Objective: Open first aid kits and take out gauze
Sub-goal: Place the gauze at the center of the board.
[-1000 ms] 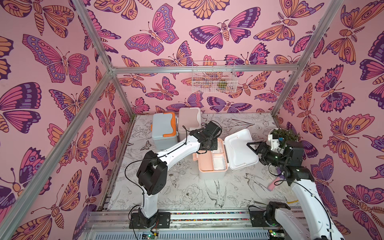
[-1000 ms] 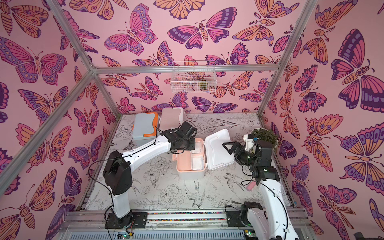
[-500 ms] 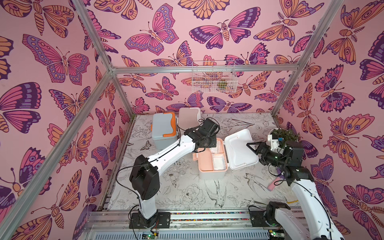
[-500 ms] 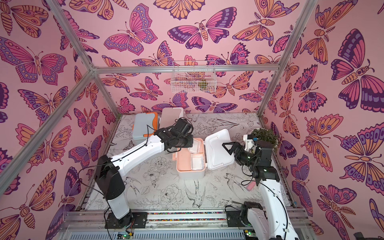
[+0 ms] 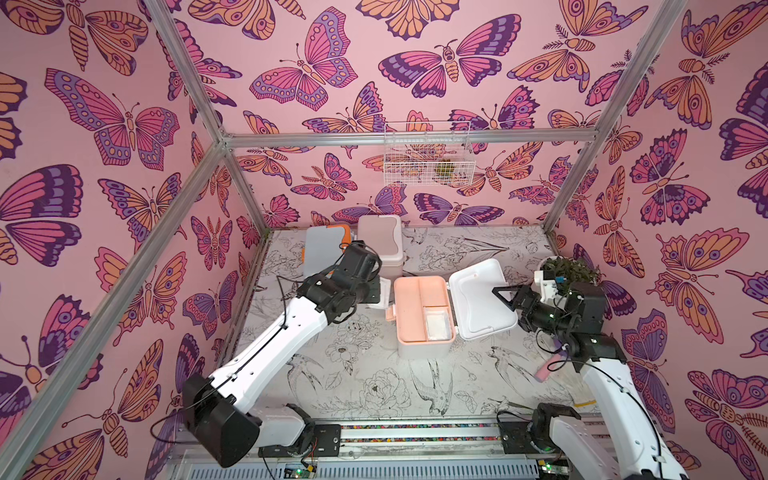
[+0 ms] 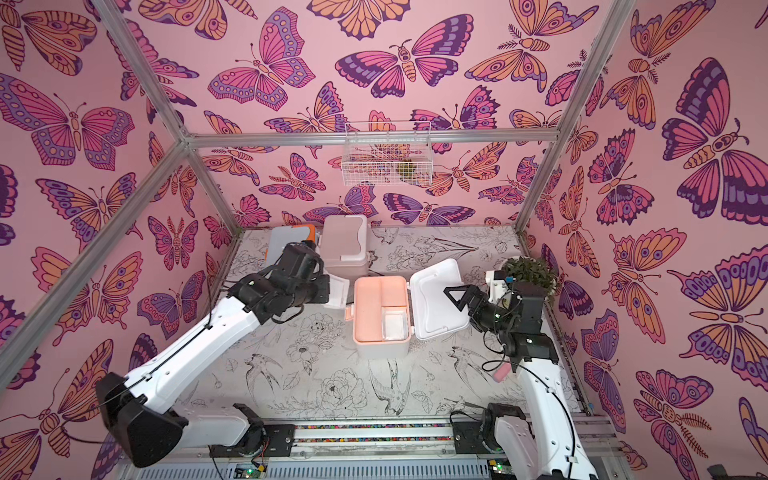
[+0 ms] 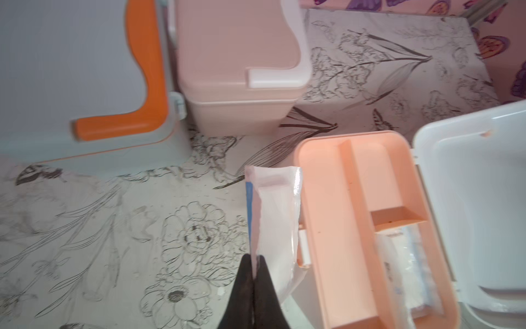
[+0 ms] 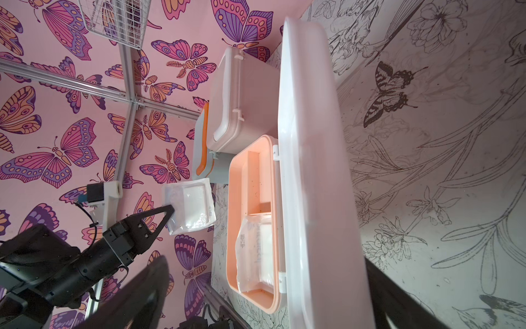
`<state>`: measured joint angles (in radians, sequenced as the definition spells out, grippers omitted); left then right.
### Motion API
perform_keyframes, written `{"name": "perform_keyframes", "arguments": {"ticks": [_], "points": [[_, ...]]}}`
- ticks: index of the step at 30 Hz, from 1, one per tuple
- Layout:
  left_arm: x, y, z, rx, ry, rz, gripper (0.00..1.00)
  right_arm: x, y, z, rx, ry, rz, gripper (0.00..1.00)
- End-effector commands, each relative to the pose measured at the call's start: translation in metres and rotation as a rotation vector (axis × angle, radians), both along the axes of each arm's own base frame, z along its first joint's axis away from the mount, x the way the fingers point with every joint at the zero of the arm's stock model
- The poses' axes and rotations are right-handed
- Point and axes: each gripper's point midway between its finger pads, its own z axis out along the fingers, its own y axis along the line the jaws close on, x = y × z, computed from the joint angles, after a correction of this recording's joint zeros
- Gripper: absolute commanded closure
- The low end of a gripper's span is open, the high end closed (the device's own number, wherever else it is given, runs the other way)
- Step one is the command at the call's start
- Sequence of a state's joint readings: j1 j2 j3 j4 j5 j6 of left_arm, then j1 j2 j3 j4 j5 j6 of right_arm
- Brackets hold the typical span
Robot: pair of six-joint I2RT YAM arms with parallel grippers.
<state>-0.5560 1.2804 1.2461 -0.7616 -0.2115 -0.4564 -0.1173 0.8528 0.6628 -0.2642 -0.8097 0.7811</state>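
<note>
The robot's left gripper will set the second gauze packet down on the bare table (image 5: pixel 309 324) (image 7: pixel 113 211) in front of the blue-grey kit.
The white first aid kit with a peach tray (image 5: pixel 419 307) (image 6: pixel 374 307) stands open mid-table, its white lid (image 5: pixel 478 299) (image 8: pixel 310 171) tilted up on the right. One gauze packet (image 5: pixel 438 326) (image 7: pixel 410 256) (image 8: pixel 256 250) lies in the tray. Just left of this kit, my left gripper (image 7: pixel 254 257) (image 8: pixel 169 210) is shut on a second gauze packet (image 7: pixel 273 216) (image 8: pixel 190 205) (image 6: pixel 338 291), held above the table. My right gripper (image 5: pixel 505 299) (image 8: pixel 264 259) is open, the lid's edge between its fingers. The blue-grey kit (image 5: pixel 322 245) and the beige-pink kit (image 5: pixel 380 237) stand shut at the back.
A white pot with a green plant (image 5: pixel 569 270) stands by the right wall, close behind my right wrist. A wire basket (image 5: pixel 428 153) hangs on the back wall. A small pink object (image 5: pixel 544 370) lies by the right arm.
My left gripper has drawn back to the left, off the open kit's tray, carrying the gauze packet. The right arm and the lid have stayed put.
</note>
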Motion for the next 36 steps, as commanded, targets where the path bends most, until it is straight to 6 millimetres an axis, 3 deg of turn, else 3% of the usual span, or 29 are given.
{"name": "perform_keyframes", "arguments": {"ticks": [1,6,9,15,29,36], "points": [[-0.016,0.051,-0.02,0.107,0.043,0.069,1.0,0.001,0.002,0.0,0.0,-0.018,0.022,0.01],[-0.018,0.105,-0.047,0.204,0.093,0.214,1.0,0.001,0.005,-0.005,-0.006,0.001,0.04,0.01],[-0.008,0.113,-0.058,0.253,0.126,0.237,1.0,0.002,0.008,-0.007,-0.011,0.01,0.053,0.01],[0.007,0.134,-0.104,0.378,0.277,0.286,1.0,0.003,0.012,-0.016,-0.018,0.04,0.071,0.01],[0.013,0.181,-0.152,0.533,0.439,0.344,1.0,0.005,0.018,-0.025,-0.049,0.085,0.102,0.01],[0.016,0.191,-0.169,0.477,0.467,0.363,1.0,0.005,0.017,-0.024,-0.058,0.084,0.095,0.01]]}}
